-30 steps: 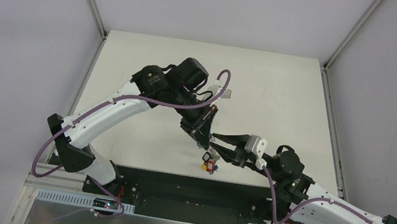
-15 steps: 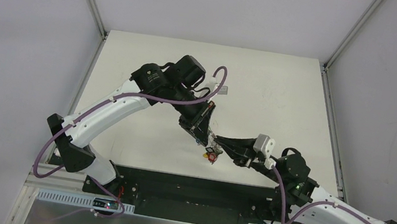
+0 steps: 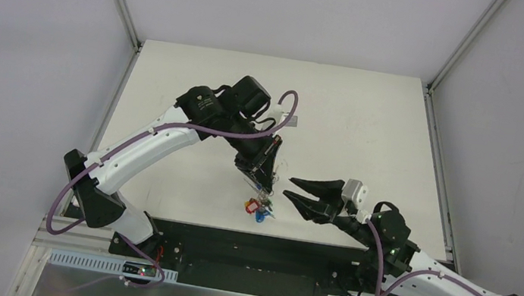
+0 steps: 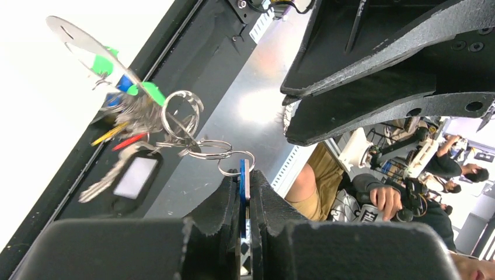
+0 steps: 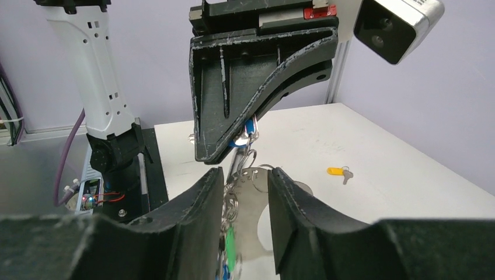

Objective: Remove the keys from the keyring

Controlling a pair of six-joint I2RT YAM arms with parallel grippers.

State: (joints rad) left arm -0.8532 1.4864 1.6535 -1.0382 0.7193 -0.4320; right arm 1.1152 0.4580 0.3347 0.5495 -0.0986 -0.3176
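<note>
The keyring's top ring hangs loose from the blue-tagged key, so next my right gripper moves closer and pinches that ring [image 5: 255, 174] before it pulls the bunch of keys away.
My left gripper [image 3: 263, 188] is shut on a blue-tagged key [image 4: 243, 175] and holds it up in the air. From that key a chain of silver rings, the keyring [image 4: 182, 115], hangs with the other keys [image 3: 258, 209] bunched on it: green [image 4: 150, 90], red and yellow tags, a black tag [image 4: 131, 178] and a flat metal plate [image 5: 257, 195]. My right gripper [image 3: 287, 187] is open and empty, just right of the bunch. In the right wrist view the bunch shows in the gap between its fingers [image 5: 195, 204].
A loose yellow-tagged key [image 5: 337, 171] lies on the white table [image 3: 368, 131], away from the bunch. The black base plate [image 3: 230, 247] runs along the table's near edge, in front of the hanging keys.
My right gripper has opened and drawn back to the right, off the bunch. The left gripper and the hanging keys have shifted a little to the left.
</note>
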